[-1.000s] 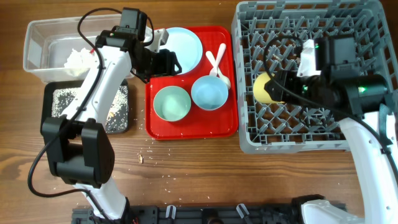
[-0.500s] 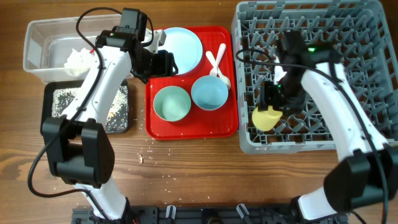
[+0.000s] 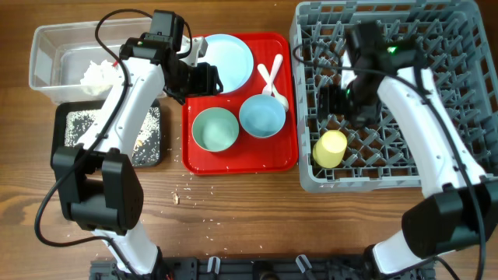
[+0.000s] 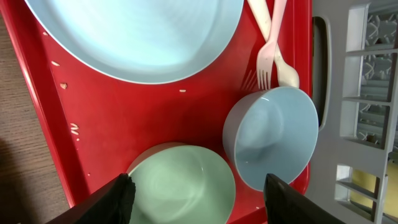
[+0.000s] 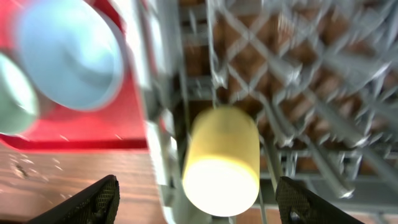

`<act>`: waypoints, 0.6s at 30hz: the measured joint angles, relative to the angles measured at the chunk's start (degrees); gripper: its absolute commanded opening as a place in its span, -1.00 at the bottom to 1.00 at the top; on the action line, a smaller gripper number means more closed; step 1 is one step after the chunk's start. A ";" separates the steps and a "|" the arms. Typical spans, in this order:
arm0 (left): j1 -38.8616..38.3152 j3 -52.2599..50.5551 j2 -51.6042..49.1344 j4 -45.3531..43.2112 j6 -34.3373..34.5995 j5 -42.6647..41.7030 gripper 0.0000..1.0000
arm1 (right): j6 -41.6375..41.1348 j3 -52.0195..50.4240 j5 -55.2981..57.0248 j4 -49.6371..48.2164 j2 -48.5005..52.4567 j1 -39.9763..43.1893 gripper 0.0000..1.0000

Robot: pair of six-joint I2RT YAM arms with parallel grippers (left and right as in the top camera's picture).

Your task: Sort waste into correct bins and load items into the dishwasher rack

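Observation:
The robot's right gripper will next move to the blue bowl's rim point(image 3: 280, 104) point(image 5: 114, 28), on the side closest to the grey dishwasher rack, and close there.
The yellow cup point(image 3: 330, 148) stands upside down in the front left corner of the grey dishwasher rack point(image 3: 459, 47). My right gripper point(image 3: 342, 99) is open and empty just above it; the right wrist view shows the cup point(image 5: 221, 158) between the spread fingers point(image 5: 198, 202). My left gripper point(image 3: 204, 79) is open and empty over the red tray point(image 3: 241, 159), between the light blue plate point(image 3: 230, 58) and the green bowl point(image 3: 215, 129). The blue bowl point(image 3: 261, 115) and white plastic cutlery point(image 3: 272, 78) lie on that tray. White tissue point(image 3: 97, 74) sits in the clear tub point(image 3: 47, 54).
The black tray point(image 3: 62, 117) in front of the tub holds white grains point(image 3: 85, 124). A few grains and a scrap point(image 3: 177, 197) lie on the wooden table before the red tray. The rack's wall point(image 4: 367, 93) stands right beside the red tray.
My right gripper carried the yellow cup to the rack's front left corner, let it go and drew back from it. The left arm has not moved.

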State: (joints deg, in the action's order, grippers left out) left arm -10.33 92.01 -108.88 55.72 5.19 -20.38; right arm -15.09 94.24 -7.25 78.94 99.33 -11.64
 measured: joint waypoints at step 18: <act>9.40 5.44 8.85 5.77 7.87 3.45 1.00 | 0.52 10.49 -3.13 -16.11 9.53 -14.14 0.46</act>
State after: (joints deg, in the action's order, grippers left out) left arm -0.93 97.45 -100.03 61.49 13.06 -16.93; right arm -14.57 104.73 -10.37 62.83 108.86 -25.78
